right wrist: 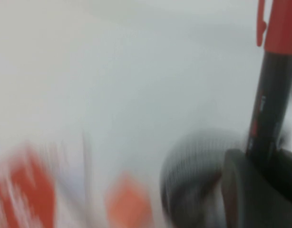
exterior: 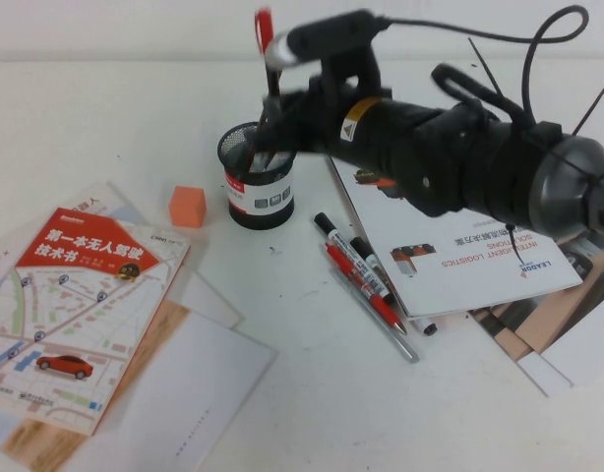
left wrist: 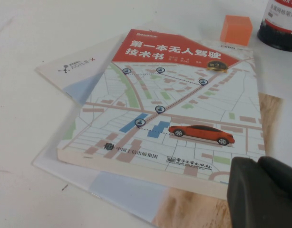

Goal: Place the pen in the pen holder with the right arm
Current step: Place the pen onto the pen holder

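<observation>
The robot's right gripper needs to release the pen inside the pen holder [exterior: 232, 149] [right wrist: 178, 183], against the rim closest to the orange cube.
My right gripper [exterior: 274, 110] is shut on the pen [exterior: 271, 69], which has a red cap and a black barrel. It holds the pen nearly upright, cap up, right over the pen holder [exterior: 259, 182], a black mesh cup with a white label band. The pen's lower end reaches into the cup's mouth. In the right wrist view the pen [right wrist: 269, 95] rises from between the fingers [right wrist: 241, 190], with the blurred pen holder [right wrist: 193, 175] beside them. My left gripper [left wrist: 258, 165] is shut and empty, off to the near side of the map book.
An orange cube [exterior: 187, 206] sits left of the holder and shows in the left wrist view [left wrist: 236, 29]. A map-cover book [exterior: 76, 315] lies on papers at the left. A white-bodied marker [exterior: 347, 248], a red pen [exterior: 369, 293] and a brochure [exterior: 469, 261] lie to the right.
</observation>
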Available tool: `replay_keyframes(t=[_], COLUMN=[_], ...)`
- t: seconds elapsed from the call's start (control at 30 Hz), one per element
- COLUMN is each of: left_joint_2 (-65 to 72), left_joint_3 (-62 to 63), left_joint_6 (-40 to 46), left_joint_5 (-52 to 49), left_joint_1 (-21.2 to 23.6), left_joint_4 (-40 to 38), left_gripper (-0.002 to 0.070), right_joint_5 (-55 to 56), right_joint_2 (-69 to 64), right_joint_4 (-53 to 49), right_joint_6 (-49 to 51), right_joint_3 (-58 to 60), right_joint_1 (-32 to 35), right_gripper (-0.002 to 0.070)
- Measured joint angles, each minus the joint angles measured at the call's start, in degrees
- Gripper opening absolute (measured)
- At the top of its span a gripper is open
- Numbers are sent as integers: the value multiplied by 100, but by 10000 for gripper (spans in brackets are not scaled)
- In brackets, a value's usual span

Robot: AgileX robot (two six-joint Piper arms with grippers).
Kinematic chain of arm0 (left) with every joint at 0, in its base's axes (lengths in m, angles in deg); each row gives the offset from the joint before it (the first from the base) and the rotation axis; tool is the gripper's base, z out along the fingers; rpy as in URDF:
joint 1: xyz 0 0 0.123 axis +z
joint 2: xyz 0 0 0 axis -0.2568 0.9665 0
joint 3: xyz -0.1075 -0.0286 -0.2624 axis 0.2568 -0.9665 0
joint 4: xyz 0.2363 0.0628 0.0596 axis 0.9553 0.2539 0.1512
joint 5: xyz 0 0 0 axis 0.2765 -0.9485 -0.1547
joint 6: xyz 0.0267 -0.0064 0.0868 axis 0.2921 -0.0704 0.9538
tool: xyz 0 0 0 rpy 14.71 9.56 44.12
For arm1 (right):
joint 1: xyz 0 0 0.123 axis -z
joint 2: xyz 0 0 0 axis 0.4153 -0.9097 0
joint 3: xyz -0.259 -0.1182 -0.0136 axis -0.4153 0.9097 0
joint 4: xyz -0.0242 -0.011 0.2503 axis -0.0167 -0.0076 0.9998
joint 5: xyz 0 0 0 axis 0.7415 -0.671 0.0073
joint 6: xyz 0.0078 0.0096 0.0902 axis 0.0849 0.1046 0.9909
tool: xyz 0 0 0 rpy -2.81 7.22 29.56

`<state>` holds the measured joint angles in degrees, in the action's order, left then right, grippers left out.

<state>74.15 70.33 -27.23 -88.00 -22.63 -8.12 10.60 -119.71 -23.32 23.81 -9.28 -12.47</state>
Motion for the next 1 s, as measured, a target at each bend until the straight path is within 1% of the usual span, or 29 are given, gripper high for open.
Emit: replay_keyframes(t=[0.07, 0.1, 0.17, 0.23, 0.33, 0.47, 0.7, 0.77, 0.83, 1.0], left_joint_2=[0, 0, 0, 0, 0, 0, 0, 0, 0, 0], left_joint_3=[0, 0, 0, 0, 0, 0, 0, 0, 0, 0], left_joint_6=[0, 0, 0, 0, 0, 0, 0, 0, 0, 0], left_joint_5=[0, 0, 0, 0, 0, 0, 0, 0, 0, 0], left_joint_1=[0, 0, 0, 0, 0, 0, 0, 0, 0, 0], left_joint_4=[0, 0, 0, 0, 0, 0, 0, 0, 0, 0], left_gripper=[-3, -3, -3, -3, -3, -3, -3, -3, -3, -3], right_joint_5=[803, 1354, 2385, 3065, 3346, 3386, 3386, 3386, 3334, 3287], right_joint_2=[-94, -180, -390, -611, -900, -1231, -1395, -1445, -1470, -1504], right_joint_4=[-943, -1344, -1785, -1929, -1755, -1509, -1429, -1417, -1417, -1391], right_joint_6=[1132, 1496, 1820, 1891, 1549, 996, 855, 855, 855, 935], right_joint_3=[0, 0, 0, 0, -22, -46, -65, -65, -65, -65], right_joint_1=[71, 104, 169, 206, 206, 206, 206, 206, 206, 206], right_gripper=[62, 62, 62, 62, 62, 62, 62, 74, 112, 298])
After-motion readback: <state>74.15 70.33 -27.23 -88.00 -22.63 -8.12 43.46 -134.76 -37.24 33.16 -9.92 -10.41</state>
